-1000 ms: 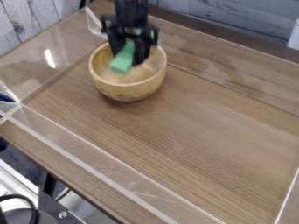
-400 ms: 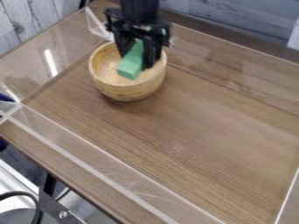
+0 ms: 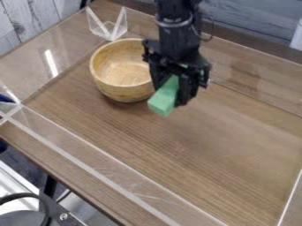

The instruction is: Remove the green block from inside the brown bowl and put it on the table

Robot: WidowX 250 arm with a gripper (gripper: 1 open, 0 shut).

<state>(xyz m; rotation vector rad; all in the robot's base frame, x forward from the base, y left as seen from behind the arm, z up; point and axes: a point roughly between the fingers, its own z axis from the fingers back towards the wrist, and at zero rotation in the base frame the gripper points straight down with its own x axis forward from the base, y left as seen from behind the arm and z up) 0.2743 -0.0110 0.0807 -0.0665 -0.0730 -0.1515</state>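
Observation:
My gripper is going to let go of the green block on the open wood-grain table diagonally (image 3: 185, 126) in front of the brown bowl.
My gripper (image 3: 172, 88) is shut on the green block (image 3: 165, 95), a bright green bar that hangs tilted from the black fingers, its lower end close above the table (image 3: 213, 150). The block is just right of the brown bowl (image 3: 122, 71), outside its rim. Pale and smooth inside, the round wooden bowl holds nothing. The gripper points down, and the dark arm rises behind it toward the top edge of the view.
A clear folded plastic piece (image 3: 106, 23) stands behind the bowl at the back. Clear plastic walls (image 3: 71, 141) run along the table's edges. Open wood-grain surface spreads in front and to the right of the gripper.
The gripper has carried the green block out of the bowl, moving right and toward the front, and now holds it lower beside the bowl. The bowl stayed in place.

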